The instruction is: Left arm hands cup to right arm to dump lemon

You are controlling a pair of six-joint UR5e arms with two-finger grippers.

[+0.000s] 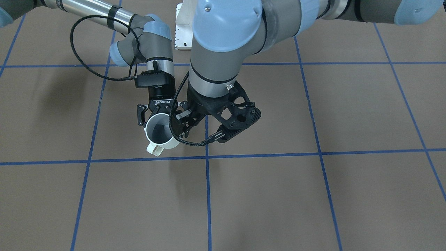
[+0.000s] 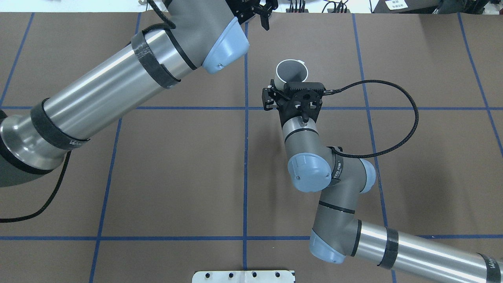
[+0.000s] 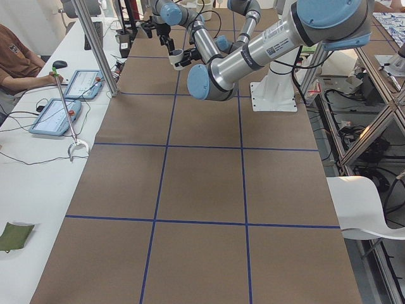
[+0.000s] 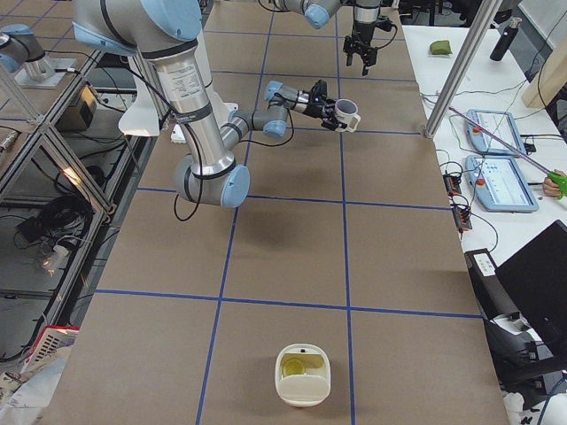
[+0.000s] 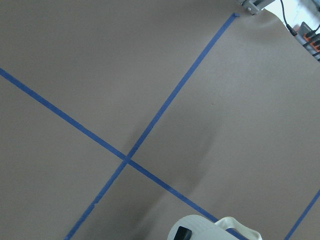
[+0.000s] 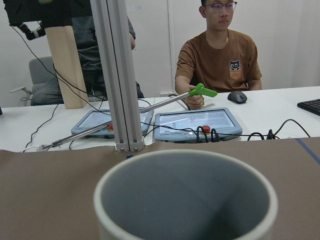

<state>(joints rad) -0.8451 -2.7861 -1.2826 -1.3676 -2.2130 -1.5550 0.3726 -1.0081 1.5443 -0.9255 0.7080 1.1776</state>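
My left gripper is going to close on the cup's rim [image 1: 166, 114] across from its handle, because my right gripper is already holding the cup by its sides.
The cream-white cup [image 1: 160, 130] hangs in the air, roughly upright, with its squared handle [image 1: 155, 149] pointing toward the operators' side. My right gripper [image 1: 159, 116], lettered ROBOTIQ, is shut on the cup's wall and reaches in level. The cup also shows in the overhead view [image 2: 291, 70] and fills the right wrist view [image 6: 185, 200]. Its grey inside shows no lemon. My left gripper [image 2: 260, 13] is open and empty, raised beside and above the cup, apart from it [image 4: 359, 53]. A yellow-green lemon piece [image 4: 295, 366] lies in a white container [image 4: 302, 390] at the table's right end.
The brown table has a blue tape grid [image 1: 207, 157]. The white robot base plate [image 2: 243, 276] sits at the robot's edge. My bulky left arm [image 1: 226, 21] hangs over the table's middle. An aluminium post [image 4: 461, 66], tablets [image 4: 500, 173] and an operator [image 6: 218, 55] are past the far edge.
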